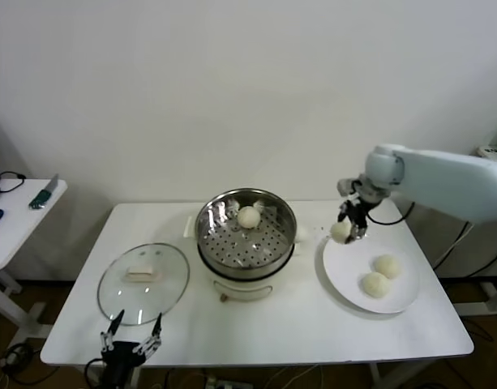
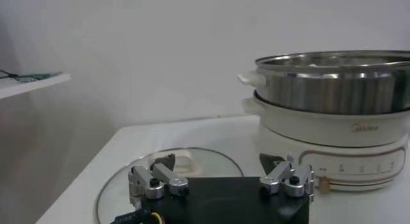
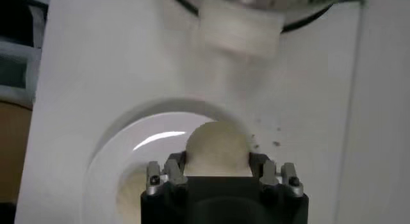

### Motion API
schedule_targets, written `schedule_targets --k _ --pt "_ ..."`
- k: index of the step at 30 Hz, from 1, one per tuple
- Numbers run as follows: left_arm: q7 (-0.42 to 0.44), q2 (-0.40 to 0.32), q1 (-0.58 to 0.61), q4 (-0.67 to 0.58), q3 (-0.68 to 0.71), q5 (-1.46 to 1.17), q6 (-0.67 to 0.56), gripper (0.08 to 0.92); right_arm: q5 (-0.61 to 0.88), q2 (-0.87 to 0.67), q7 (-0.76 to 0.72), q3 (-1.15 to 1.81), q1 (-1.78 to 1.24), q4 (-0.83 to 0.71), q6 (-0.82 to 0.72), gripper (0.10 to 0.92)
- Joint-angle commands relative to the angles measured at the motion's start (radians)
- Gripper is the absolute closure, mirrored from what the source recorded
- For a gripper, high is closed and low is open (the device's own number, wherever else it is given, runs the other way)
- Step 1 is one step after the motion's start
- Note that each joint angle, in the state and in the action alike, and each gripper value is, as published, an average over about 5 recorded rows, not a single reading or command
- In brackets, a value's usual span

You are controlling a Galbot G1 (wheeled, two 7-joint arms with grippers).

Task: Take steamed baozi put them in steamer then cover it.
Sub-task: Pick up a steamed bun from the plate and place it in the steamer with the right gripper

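Observation:
The baozi in my right gripper, now above the white plate's rim, will be let go on the steamer's holed bottom toward the glass cover (image 1: 222, 236), beside the baozi inside.
The steel steamer (image 1: 224, 241) sits on its white pot base mid-table, with one steamed baozi (image 1: 248, 216) inside. To its right, my right gripper (image 1: 345, 229) is shut on another baozi (image 1: 340, 231), held just above the far-left rim of the white plate (image 1: 349, 267). In the right wrist view the fingers clamp this baozi (image 3: 216, 148) on both sides over the plate (image 3: 128, 148). Two more baozi (image 1: 387, 266) (image 1: 374, 284) lie on the plate. The glass cover (image 1: 143, 282) rests flat at the table's left. My left gripper (image 1: 134, 328) stands open at the front edge beside it.
A small white side table (image 1: 21, 215) stands at the far left with a knife-like tool (image 1: 44, 193) on it. The wall runs close behind the table. In the left wrist view the steamer (image 2: 333, 84) rises beyond the cover (image 2: 128, 180).

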Motion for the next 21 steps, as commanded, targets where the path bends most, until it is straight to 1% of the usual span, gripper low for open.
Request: schedule_targets --k 1,5,10,14,21 --pt "0.000 0.002 -0.001 -0.007 0.002 -0.002 0.000 0.177 0.252 0.130 -0.045 -0.114 0.356 0.112 -0.018 0.372" --pt "-0.001 0.002 -0.001 -0.016 0.000 -0.006 -0.001 0.177 0.322 0.235 -0.017 -0.086 0.376 0.133 -0.051 0.374" --pt "-0.001 -0.006 -0.002 -0.025 0.000 -0.004 -0.004 0.177 0.379 0.370 0.037 -0.030 0.327 0.122 -0.098 0.372" --pt "-0.002 -0.008 -0.002 -0.031 0.001 -0.003 -0.005 0.177 0.388 0.462 0.074 -0.005 0.259 0.086 -0.119 0.372" --pt "-0.009 -0.011 -0.002 -0.034 -0.003 0.002 -0.011 0.177 0.361 0.585 0.120 0.006 0.116 -0.031 -0.142 0.372"
